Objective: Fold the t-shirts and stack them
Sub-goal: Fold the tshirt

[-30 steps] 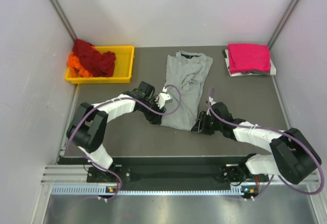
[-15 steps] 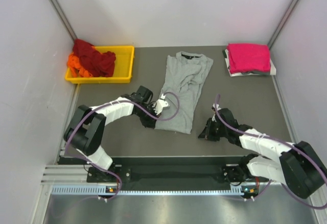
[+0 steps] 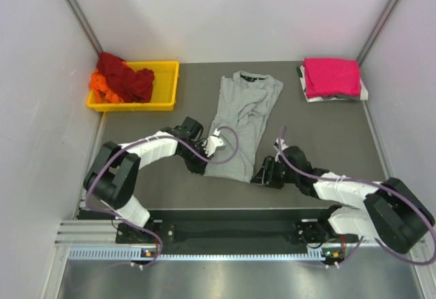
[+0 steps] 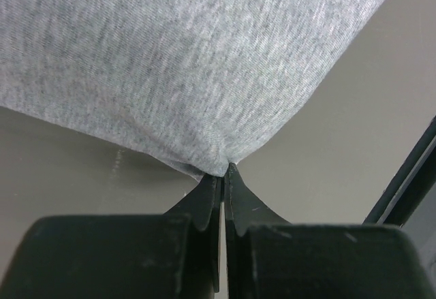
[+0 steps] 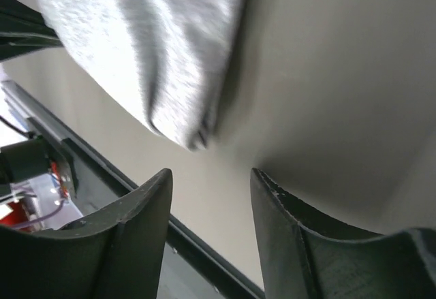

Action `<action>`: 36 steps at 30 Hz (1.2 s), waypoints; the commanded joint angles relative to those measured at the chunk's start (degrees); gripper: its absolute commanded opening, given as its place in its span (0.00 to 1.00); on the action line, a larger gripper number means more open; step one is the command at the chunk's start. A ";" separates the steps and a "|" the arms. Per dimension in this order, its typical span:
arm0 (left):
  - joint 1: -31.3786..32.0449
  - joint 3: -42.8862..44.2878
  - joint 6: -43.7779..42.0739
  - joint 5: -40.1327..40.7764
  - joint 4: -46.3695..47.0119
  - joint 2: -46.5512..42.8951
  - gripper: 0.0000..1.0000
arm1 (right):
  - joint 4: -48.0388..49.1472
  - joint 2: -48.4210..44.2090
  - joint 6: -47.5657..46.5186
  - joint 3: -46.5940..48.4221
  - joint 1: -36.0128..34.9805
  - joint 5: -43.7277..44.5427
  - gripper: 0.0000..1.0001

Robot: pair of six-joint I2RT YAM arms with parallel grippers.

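The grey t-shirt's hem corner creases in my left gripper; next I open it, flatten the corner and pinch the corner's tip [image 4: 219, 167].
A light heather-grey t-shirt [image 3: 242, 118] with a dark collar lies folded lengthwise on the dark table, collar at the far end. My left gripper [image 3: 204, 165] is shut on its near left hem corner [image 4: 216, 166]. My right gripper [image 3: 261, 176] is open and empty, just right of the near right hem corner [image 5: 194, 139], with a small gap between them. A folded magenta-pink t-shirt [image 3: 331, 76] lies at the far right on another folded garment. Dark red [image 3: 126, 74] and orange [image 3: 102, 88] t-shirts sit crumpled in the yellow tray.
The yellow tray [image 3: 167, 88] stands at the far left. White walls enclose the table on three sides. A black rail [image 3: 225, 214] runs along the near edge, close in front of both grippers.
My left gripper has drawn the grey shirt's hem corner slightly nearer. My right gripper backed off to the right, then came back left to the right hem corner.
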State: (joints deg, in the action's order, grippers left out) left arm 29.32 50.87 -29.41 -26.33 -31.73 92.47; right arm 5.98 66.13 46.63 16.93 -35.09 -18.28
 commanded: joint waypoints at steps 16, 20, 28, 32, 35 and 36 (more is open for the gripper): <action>0.21 0.46 -3.98 2.15 -3.78 0.44 0.00 | 4.84 2.26 4.17 -2.07 -1.30 1.06 0.00; 0.21 0.37 -6.10 2.42 -5.45 0.08 0.00 | -1.03 -4.68 5.05 -5.15 -1.30 1.05 0.00; 0.12 1.86 -9.52 1.81 -9.84 0.96 0.00 | -5.89 -11.55 2.24 -3.66 -1.30 1.76 0.00; 0.21 2.04 -9.27 1.01 -10.38 -0.27 0.22 | -6.51 -9.62 1.10 -2.60 -1.30 1.15 0.00; 0.21 3.08 -8.30 1.80 -10.20 -1.93 0.54 | -8.34 -8.56 -1.01 -0.68 -1.30 1.05 0.17; 0.21 3.70 -8.38 3.11 -11.07 -3.07 0.56 | -9.57 -9.34 -1.63 0.11 -1.38 1.84 0.21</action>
State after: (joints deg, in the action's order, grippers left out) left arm 29.58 52.62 -37.15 -25.58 -39.70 92.14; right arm -0.89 57.25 47.99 13.06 -36.58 -16.99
